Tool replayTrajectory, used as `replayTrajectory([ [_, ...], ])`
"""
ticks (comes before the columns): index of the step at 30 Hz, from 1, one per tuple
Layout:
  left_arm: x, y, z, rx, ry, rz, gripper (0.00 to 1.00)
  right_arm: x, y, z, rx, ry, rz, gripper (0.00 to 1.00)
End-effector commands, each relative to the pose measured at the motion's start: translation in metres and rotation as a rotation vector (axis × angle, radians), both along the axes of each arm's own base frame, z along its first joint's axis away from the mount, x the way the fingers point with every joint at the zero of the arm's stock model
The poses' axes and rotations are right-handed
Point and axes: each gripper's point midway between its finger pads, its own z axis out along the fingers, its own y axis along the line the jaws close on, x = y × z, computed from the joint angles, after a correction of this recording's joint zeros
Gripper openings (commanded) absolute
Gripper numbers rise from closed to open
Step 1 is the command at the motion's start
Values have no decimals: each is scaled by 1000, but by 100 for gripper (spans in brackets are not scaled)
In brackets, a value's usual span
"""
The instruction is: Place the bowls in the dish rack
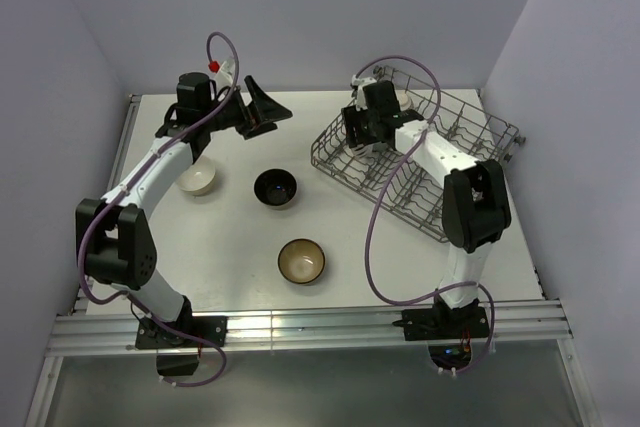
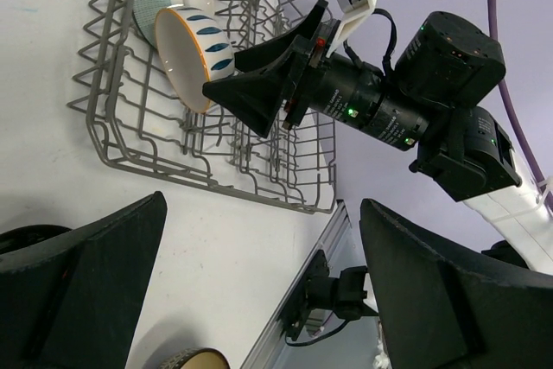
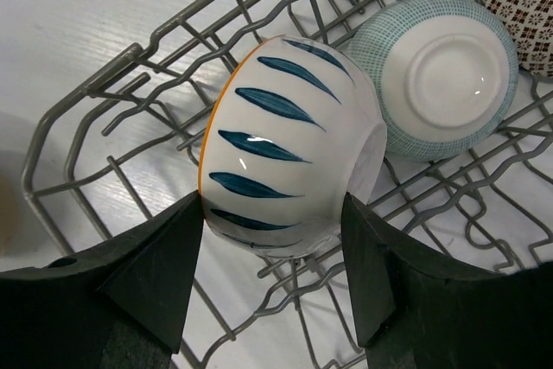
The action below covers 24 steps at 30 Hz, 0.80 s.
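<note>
Next, my left gripper grabs the rim (image 1: 257, 183) of the glossy black bowl on the side facing the cream bowl.
My right gripper (image 3: 273, 213) reaches into the grey wire dish rack (image 1: 470, 137) and is shut on a white bowl with blue leaf strokes and an orange rim (image 3: 285, 144). The bowl stands on its side among the tines. A pale teal bowl (image 3: 441, 75) and a red-white lattice bowl (image 3: 527, 6) lie just behind it in the rack. On the table are a cream bowl (image 1: 197, 179), a glossy black bowl (image 1: 275, 187) and a brown bowl with a tan inside (image 1: 301, 261). My left gripper (image 1: 262, 112) is open and empty, raised over the back of the table, just left of the rack.
The rack (image 2: 112, 140) takes up the table's right side, set at an angle. Purple walls close in the back and both sides. An aluminium rail (image 1: 300, 327) runs along the near edge. Purple cables loop from both arms.
</note>
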Motion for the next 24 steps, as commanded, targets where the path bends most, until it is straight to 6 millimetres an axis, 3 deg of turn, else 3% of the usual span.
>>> replayTrajectory([
  [1, -9, 7, 18, -12, -54, -11, 99, 26, -2, 32, -42, -123, 18, 0],
  [14, -7, 23, 14, -14, -44, 14, 99, 18, -5, 13, -251, -77, 68, 0],
  [24, -9, 28, 15, -10, -45, 22, 100, 9, 4, -8, -370, -28, 140, 0],
])
